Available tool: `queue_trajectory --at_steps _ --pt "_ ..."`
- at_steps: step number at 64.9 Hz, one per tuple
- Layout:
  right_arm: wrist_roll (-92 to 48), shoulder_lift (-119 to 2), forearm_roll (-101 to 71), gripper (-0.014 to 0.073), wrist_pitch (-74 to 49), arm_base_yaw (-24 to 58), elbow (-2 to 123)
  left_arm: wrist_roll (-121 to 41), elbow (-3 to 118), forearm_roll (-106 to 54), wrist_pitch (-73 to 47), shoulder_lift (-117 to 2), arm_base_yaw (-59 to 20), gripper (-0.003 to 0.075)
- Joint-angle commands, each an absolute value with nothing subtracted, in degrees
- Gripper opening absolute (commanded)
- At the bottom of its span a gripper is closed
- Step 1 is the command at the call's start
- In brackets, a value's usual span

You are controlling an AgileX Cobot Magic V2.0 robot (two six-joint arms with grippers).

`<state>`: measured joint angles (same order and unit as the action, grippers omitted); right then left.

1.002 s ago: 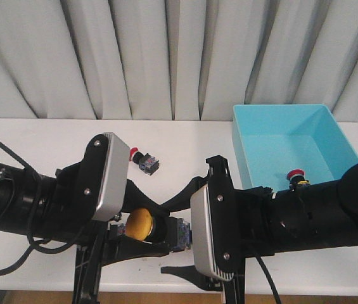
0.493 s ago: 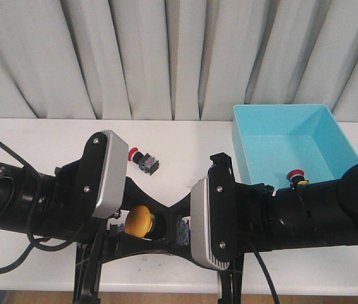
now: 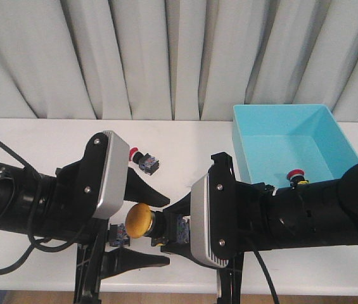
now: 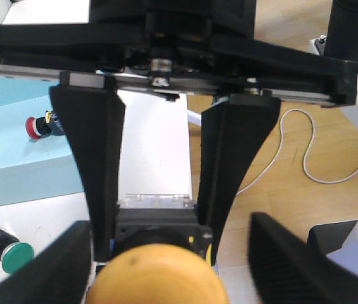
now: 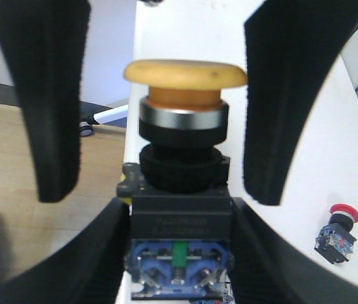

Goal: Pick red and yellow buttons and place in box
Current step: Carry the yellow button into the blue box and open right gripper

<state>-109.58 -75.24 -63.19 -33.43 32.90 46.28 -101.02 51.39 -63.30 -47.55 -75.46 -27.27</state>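
My right gripper will set the yellow button down for me, now hanging above the table's front edge, and it will place it beside the red button inside the turquoise box (image 3: 273, 182).
A yellow button (image 3: 139, 218) hangs above the table's front edge, between the two arms. My right gripper (image 3: 173, 227) is shut on its black body (image 5: 182, 215), with the cap (image 5: 185, 73) pointing at the left arm. My left gripper (image 3: 159, 232) is open, its fingers (image 5: 45, 95) spread wide on either side of the cap (image 4: 159, 278) and not touching it. One red button (image 3: 142, 158) lies on the table behind the left arm. Another red button (image 3: 296, 175) lies inside the turquoise box (image 3: 280, 126) at the right.
A green-capped switch (image 4: 4, 244) lies on the table near the box wall (image 4: 14, 183). Both arms crowd the front middle of the table. Grey curtains hang behind. Wooden floor and a white cable (image 4: 305, 158) show beyond the table edge.
The right gripper closed on the yellow button's body. The left gripper's fingers then spread apart and let go of it.
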Motion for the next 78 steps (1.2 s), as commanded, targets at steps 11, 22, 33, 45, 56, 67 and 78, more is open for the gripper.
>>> queue_trajectory --at_steps 11,22,33,45,56,67,78 --pt "-105.8 -74.2 -63.6 0.0282 -32.0 32.8 48.0 -100.5 52.9 -66.7 -43.9 -74.6 -27.4 0.0601" --pt "-99.4 -74.2 -59.3 0.0282 -26.8 32.7 48.0 -98.6 52.6 -65.3 -38.2 -76.9 -27.4 0.0594" --pt "-87.8 -74.2 -48.1 0.0282 -22.1 32.5 48.0 -93.9 52.6 -59.3 -32.1 -79.7 -27.4 0.0594" --pt "-69.3 -74.2 -37.9 0.0282 -20.1 23.9 48.2 -87.1 52.6 -53.2 -25.3 -80.6 -27.4 0.0594" --pt "-47.1 -76.0 -36.5 0.0282 -24.2 8.3 54.1 -85.9 52.6 -52.7 -23.4 -80.6 -27.4 0.0594" --pt "-35.3 -84.9 -27.8 0.0282 -39.3 0.5 65.4 -85.9 52.6 -52.7 -23.5 -80.6 -27.4 0.0594" --pt "-22.6 -97.0 -17.0 0.0282 -44.8 -0.5 76.6 -85.9 52.6 -52.7 -23.6 -80.6 -27.4 0.0594"
